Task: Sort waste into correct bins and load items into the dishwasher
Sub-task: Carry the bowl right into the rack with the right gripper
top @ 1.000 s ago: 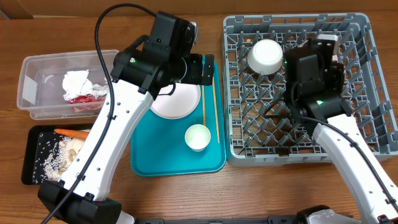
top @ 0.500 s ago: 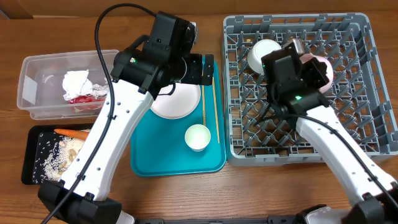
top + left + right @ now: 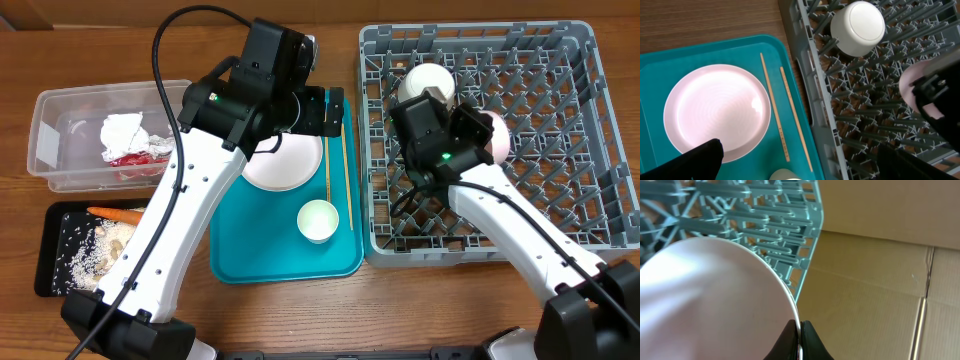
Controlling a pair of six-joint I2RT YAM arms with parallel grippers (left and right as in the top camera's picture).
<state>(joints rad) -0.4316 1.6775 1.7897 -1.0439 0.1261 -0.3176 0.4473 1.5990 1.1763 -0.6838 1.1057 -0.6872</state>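
Note:
The robot's right gripper will set the pinkish bowl down on the grey rack's wires (image 3: 446, 153) just in front of the whitish bowl.
My right gripper (image 3: 800, 330) is shut on the rim of the pale pink bowl (image 3: 715, 300), held on edge above the grey dishwasher rack (image 3: 590, 200); overhead, the pink bowl (image 3: 497, 135) shows beside the gripper (image 3: 470, 132). A whitish bowl (image 3: 430, 82) sits upside down on the rack's pegs. My left gripper (image 3: 800, 165) hangs open over the teal tray (image 3: 240, 265), above a pale pink plate (image 3: 717, 112) and the small white cup (image 3: 317, 220). The clear tub (image 3: 60, 150) holds the napkin (image 3: 125, 130) and wrapper (image 3: 140, 155). The black tray (image 3: 50, 270) holds the carrot (image 3: 118, 213) and rice (image 3: 100, 250).
Two wooden chopsticks (image 3: 335, 170) lie along the teal tray's right side, next to the rack's wall. Brown cardboard (image 3: 880, 280) stands beyond the rack's far edge. The left arm's white links cross over the teal tray's left part.
My right arm has swung left across the rack, carrying the pink bowl toward the upturned whitish bowl. The left arm and everything on the tray stay where they were.

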